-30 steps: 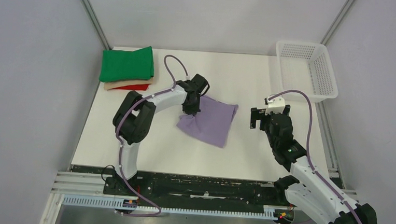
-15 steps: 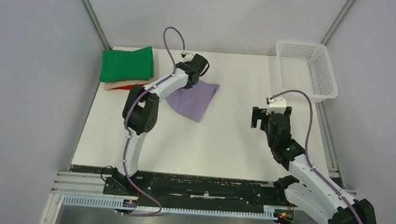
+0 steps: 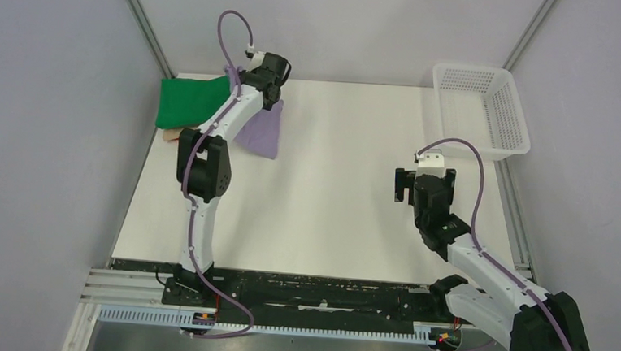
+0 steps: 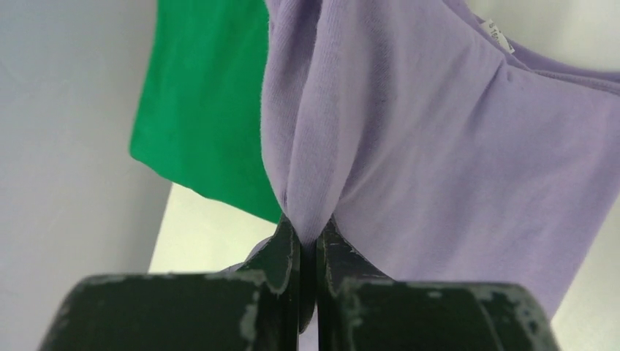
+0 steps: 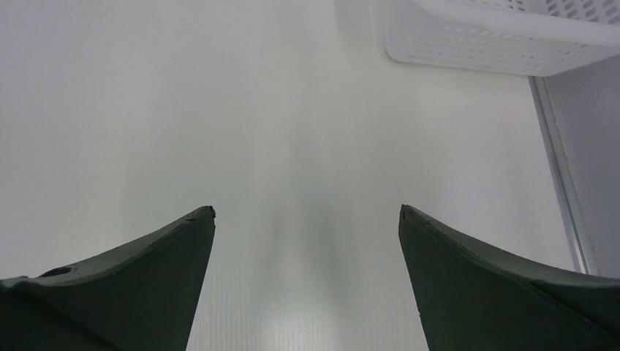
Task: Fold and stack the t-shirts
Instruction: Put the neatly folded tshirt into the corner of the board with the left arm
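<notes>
I will lay the lavender t-shirt flat on top of the green t-shirt (image 3: 204, 98) with my left gripper.
The folded lavender t-shirt (image 3: 261, 133) hangs off the table from my left gripper (image 3: 267, 82), at the far left just right of the stack. The left wrist view shows the jaws of the left gripper (image 4: 308, 228) shut on a pinched fold of the lavender t-shirt (image 4: 439, 146), with its white neck label (image 4: 500, 36) at the top. The green t-shirt (image 3: 186, 103) (image 4: 205, 110) tops the stack; a beige edge (image 3: 168, 135) peeks out beneath it. My right gripper (image 3: 424, 182) (image 5: 307, 212) hovers open over bare table on the right, holding nothing.
A white mesh basket (image 3: 481, 104) (image 5: 497, 36) stands at the far right corner, ahead of the right gripper. The white table (image 3: 330, 201) is bounded by grey walls left and right and a metal rail (image 3: 523, 237) along its right edge.
The left arm has carried the lavender t-shirt up and to the far left, from the table's middle to beside the green stack. The right arm has barely moved.
</notes>
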{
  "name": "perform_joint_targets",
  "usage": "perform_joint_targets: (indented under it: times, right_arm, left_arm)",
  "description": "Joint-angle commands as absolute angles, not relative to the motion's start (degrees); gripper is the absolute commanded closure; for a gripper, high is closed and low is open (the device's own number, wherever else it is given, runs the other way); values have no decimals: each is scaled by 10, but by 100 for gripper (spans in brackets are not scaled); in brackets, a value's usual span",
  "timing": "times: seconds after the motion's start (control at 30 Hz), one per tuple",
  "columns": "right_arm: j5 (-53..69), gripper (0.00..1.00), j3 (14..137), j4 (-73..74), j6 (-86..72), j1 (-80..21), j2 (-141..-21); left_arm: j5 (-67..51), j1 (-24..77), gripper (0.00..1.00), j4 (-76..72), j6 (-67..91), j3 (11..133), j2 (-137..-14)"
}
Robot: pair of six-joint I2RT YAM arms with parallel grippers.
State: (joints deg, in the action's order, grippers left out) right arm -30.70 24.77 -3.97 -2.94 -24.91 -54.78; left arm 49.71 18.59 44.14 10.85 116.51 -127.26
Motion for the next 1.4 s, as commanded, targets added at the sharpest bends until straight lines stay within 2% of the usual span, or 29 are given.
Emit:
perform_joint_targets:
  times: [0.0, 0.53, 0.93, 1.37]
  right_arm:
    - [-331, 2, 264, -64, -26, -249, -563]
    - [-350, 2, 269, -63, -27, -249, -598]
    - [-349, 2, 277, -61, -30, -249, -617]
    - [-342, 2, 274, -74, -28, -249, -627]
  left_arm:
    - [546, 166, 98, 379, 16, 1208, -1239]
    - [459, 153, 98, 385, 1, 1283, -1204]
    - [447, 152, 98, 392, -33, 1357, -1197]
    - [457, 152, 98, 367, -97, 1370, -1187]
